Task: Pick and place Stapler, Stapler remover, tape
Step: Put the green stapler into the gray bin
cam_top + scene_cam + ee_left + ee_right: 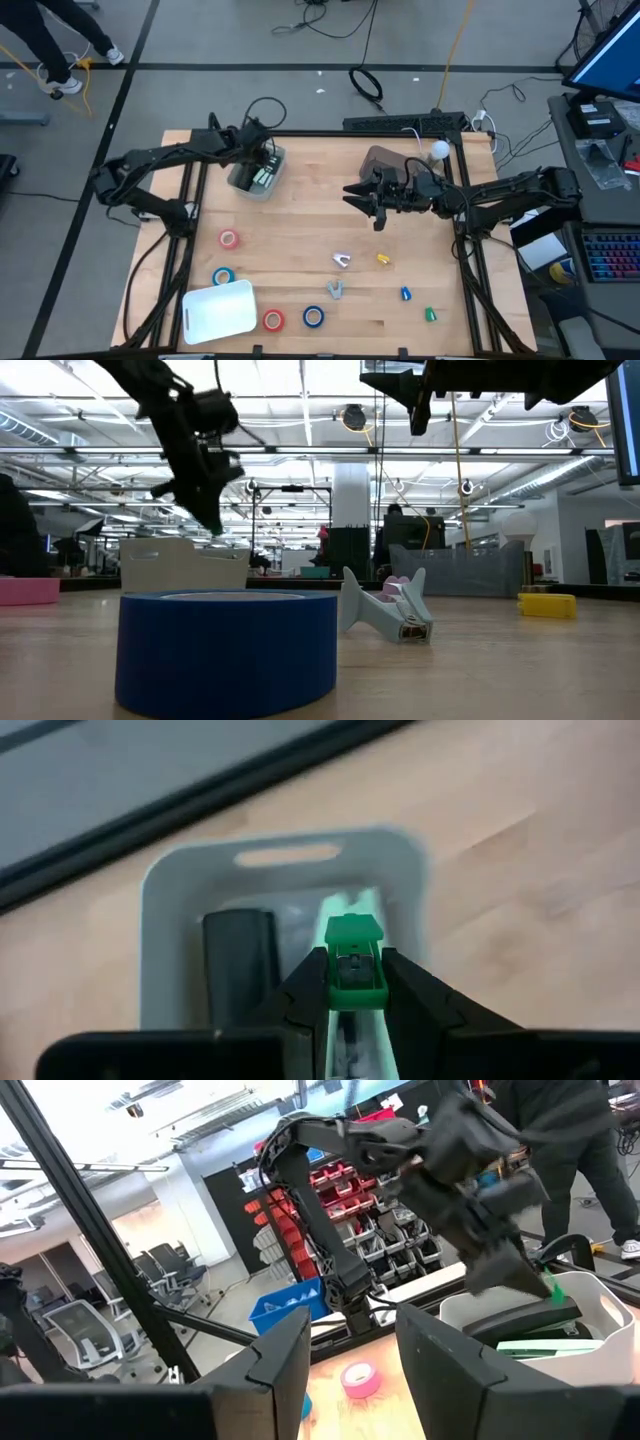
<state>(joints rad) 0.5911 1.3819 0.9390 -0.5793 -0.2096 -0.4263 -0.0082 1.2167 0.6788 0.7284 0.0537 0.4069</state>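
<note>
Next, my left gripper drops the small green stapler inside the pale grey bin (266,172) (350,985), next to the pale green stapler.
My left gripper (355,982) is shut on a small green stapler (354,952) over a pale grey bin (257,172) at the table's far left. A black stapler (240,960) and a pale green one lie in that bin. My right gripper (365,197) hangs open in mid-air beside a brown bin (383,158), touching nothing. Pink (229,238), blue (223,276), red (273,320) and blue (313,317) tape rolls lie flat on the table. A grey and a pinkish-lilac stapler remover (342,260) (335,289) and yellow (383,259), blue (405,294) and green (430,314) staplers lie near the front. My left gripper pinches the green stapler's body (355,988) between its two fingers, one on each long side. The stapler lies along the fingers, and its end (353,930) sticks out past the fingertips. The fingers slant down from above. The stapler is lifted clear over the bin's opening.
A white bin (220,310) sits at the near left corner. The black frame rails (470,240) run along the table's left and right sides. Bare wood lies in the table's middle (300,215). A white ball (439,150) sits at the far right.
</note>
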